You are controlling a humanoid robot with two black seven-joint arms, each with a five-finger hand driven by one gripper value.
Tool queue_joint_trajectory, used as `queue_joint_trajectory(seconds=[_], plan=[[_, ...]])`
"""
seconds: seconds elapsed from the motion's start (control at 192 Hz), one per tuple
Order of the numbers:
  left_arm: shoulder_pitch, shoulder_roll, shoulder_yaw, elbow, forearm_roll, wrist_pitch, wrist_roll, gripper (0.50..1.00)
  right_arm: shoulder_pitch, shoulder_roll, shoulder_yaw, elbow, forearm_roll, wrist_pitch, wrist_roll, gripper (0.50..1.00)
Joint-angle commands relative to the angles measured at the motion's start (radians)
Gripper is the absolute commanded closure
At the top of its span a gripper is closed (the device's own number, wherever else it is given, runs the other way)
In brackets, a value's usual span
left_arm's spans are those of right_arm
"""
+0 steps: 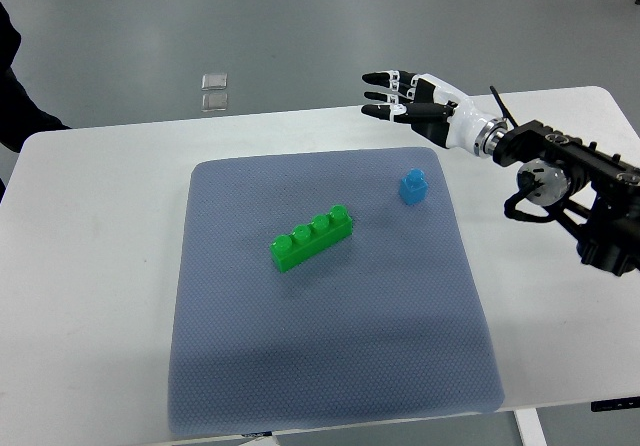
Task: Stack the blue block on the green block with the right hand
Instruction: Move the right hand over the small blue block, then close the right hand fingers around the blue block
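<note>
The robot's right gripper needs to next move to the blue block near the far edge of the mat and close around the blue block's upright sides (412, 188).
A long green block (311, 237) with a row of studs lies slanted near the middle of the grey mat (330, 366). A small blue block (413, 186) stands upright on the mat, up and to the right of the green one, apart from it. My right hand (400, 99) hovers beyond the mat's far edge, above and slightly left of the blue block, its fingers stretched out and holding nothing. The right arm comes in from the right edge.
The mat lies on a white table (90, 266). A person's dark sleeve (18, 86) shows at the left edge. A small clear object (214, 89) sits on the floor beyond the table's far edge.
</note>
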Motion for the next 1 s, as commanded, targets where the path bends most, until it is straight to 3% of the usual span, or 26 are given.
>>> queue_joint_trajectory(seconds=[0.0,0.11,0.235,0.37,0.527,0.814,0.997], plan=[[0.0,0.0,-0.001,0.0,0.0,-0.031,0.0,0.5,0.157,-0.089,-0.189,0.014,-0.102,0.097,-0.002,0.581],[0.0,0.0,-0.001,0.0,0.0,-0.053,0.002,0.5,0.344,-0.136,-0.397,0.026,-0.258,0.205,0.0,0.579],[0.0,0.0,0.001,0.002,-0.001,-0.053,0.002,0.5,0.573,-0.153,-0.629,0.08,-0.453,0.271,0.004,0.581],[0.0,0.0,0.001,0.002,-0.001,-0.053,0.002,0.5,0.719,-0.101,-0.825,0.082,-0.542,0.277,0.0,0.579],[0.0,0.0,-0.001,0.002,-0.001,-0.053,0.002,0.5,0.71,-0.035,-0.845,0.069,-0.531,0.256,-0.017,0.579],[0.0,0.0,-0.004,0.003,-0.001,-0.053,0.002,0.5,0.573,0.032,-0.845,-0.026,-0.53,0.099,-0.028,0.579],[0.0,0.0,-0.004,0.002,-0.001,-0.053,0.002,0.5,0.533,0.034,-0.845,-0.04,-0.539,0.075,-0.035,0.579]])
